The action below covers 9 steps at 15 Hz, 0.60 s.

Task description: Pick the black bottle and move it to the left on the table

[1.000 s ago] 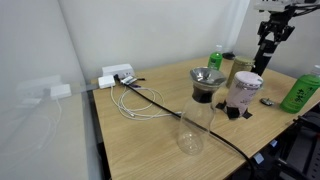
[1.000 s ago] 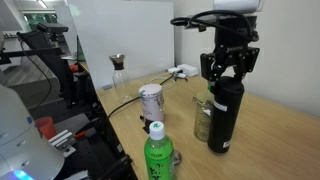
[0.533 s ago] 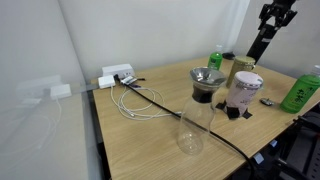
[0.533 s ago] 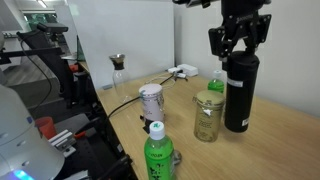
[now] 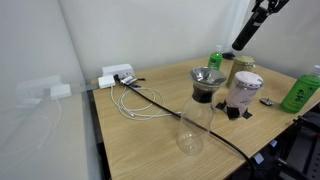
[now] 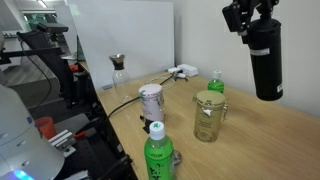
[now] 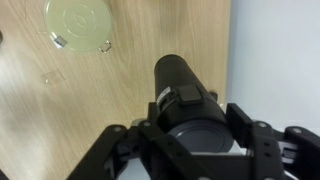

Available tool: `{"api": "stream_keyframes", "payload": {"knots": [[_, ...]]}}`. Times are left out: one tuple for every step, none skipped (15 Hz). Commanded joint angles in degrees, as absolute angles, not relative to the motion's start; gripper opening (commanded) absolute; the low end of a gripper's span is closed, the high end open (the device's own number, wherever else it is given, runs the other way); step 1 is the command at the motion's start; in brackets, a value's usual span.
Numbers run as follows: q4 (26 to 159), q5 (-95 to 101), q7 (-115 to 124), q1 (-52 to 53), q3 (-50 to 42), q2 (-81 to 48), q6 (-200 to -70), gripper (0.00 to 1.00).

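Observation:
My gripper needs to put the black bottle, still hanging high above the table, down on the table (image 5: 221,70) next to the small green bottle, near the glass jar with the lid.
The black bottle (image 6: 266,60) hangs high above the table (image 6: 260,140), held at its top by my gripper (image 6: 250,18), which is shut on it. In an exterior view it shows tilted at the top right (image 5: 247,34). In the wrist view the black bottle (image 7: 185,95) points away from the camera between the jaws (image 7: 195,135), over the wood-grain table (image 7: 120,90) near its edge.
A lidded glass jar (image 6: 208,115), a small green bottle (image 6: 215,82), a larger green bottle (image 6: 158,155), a pink lidded canister (image 6: 150,100), a glass carafe with dark funnel (image 5: 200,110), and cables with a power strip (image 5: 125,85) are on the table.
The gripper has lifted the black bottle from near the tabletop to well above the jar and moved it sideways; the bottle now hangs clear of the table.

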<state>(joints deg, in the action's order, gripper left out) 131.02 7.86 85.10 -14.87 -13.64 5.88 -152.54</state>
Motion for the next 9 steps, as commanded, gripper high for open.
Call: {"api": "stream_keyframes", "payload": {"knots": [[133.1,8.5,84.9,-15.3,-11.9,8.6,-157.3,0.44],[133.3,7.8,84.2,-15.1,-11.4,9.2,-158.3,0.44],[133.6,7.3,83.6,-14.9,-10.8,9.7,-159.4,0.44],[133.8,6.8,82.9,-14.5,-10.2,10.1,-160.8,0.44],[133.9,6.0,82.2,-14.0,-9.5,10.6,-162.0,0.44],[134.1,5.5,81.7,-13.5,-8.8,11.0,-163.1,0.44],[134.3,4.8,81.0,-12.8,-8.1,11.4,-163.9,0.44],[134.5,3.7,80.1,-12.0,-7.4,11.8,-164.7,0.44],[134.8,2.0,78.7,-11.0,-6.9,12.1,-165.2,0.44]]}}
